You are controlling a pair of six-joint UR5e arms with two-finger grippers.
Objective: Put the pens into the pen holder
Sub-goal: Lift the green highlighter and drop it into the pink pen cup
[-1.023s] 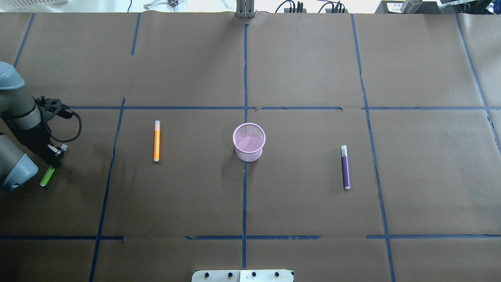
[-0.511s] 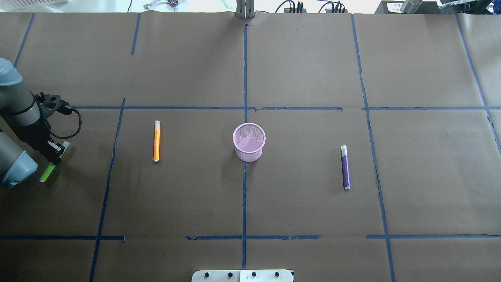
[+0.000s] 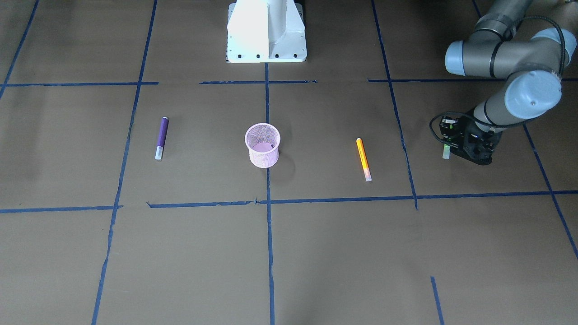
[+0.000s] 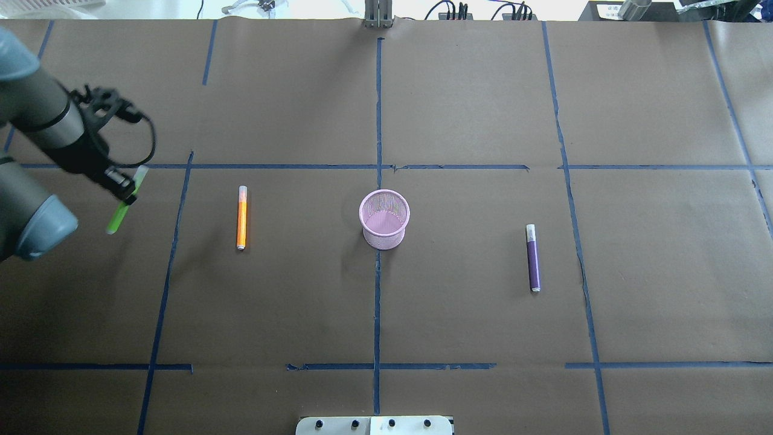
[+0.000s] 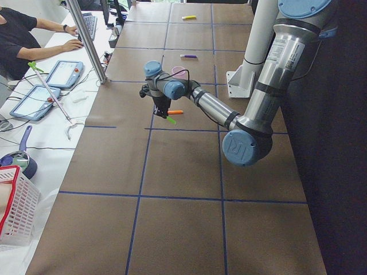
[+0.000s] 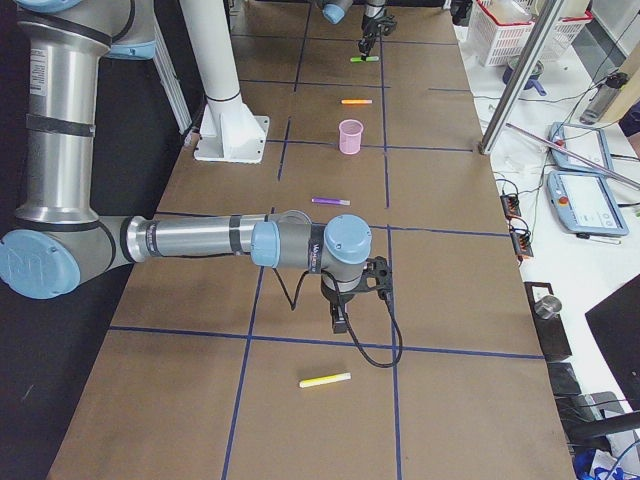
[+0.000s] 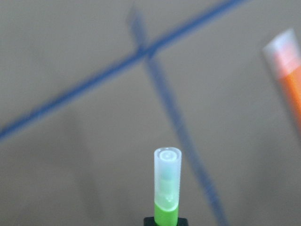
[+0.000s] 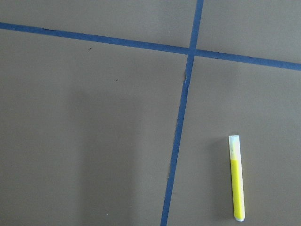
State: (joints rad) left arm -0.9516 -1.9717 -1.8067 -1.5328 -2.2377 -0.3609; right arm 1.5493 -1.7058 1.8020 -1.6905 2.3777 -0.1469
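Note:
The robot's left gripper needs to release the green pen inside the pink mesh pen holder (image 3: 263, 137) that stands on the blue tape line.
My left gripper (image 4: 128, 192) is shut on the middle of the green pen (image 4: 118, 216) and holds it tilted above the table's left part. The wrist view shows the green pen (image 7: 167, 188) with its pale cap pointing up toward the camera. The orange pen (image 4: 241, 217) lies on the paper to the right of it. The pink mesh pen holder (image 4: 384, 219) stands upright at the centre with no pen in it. The purple pen (image 4: 532, 258) lies right of the holder. My right gripper (image 6: 340, 318) shows only in the exterior right view, over the paper; I cannot tell if it is open.
A yellow pen (image 8: 236, 179) lies on the paper near the right gripper, also in the exterior right view (image 6: 325, 380). Blue tape lines (image 4: 377, 272) cross the brown paper. The robot's white base (image 3: 266, 31) stands at the table's near edge. An operator and tablets (image 5: 63, 71) are beyond the far edge.
My left gripper has risen with the green pen, lifting it off the paper, and has moved toward the far side and slightly right. The other pens and the holder have not moved.

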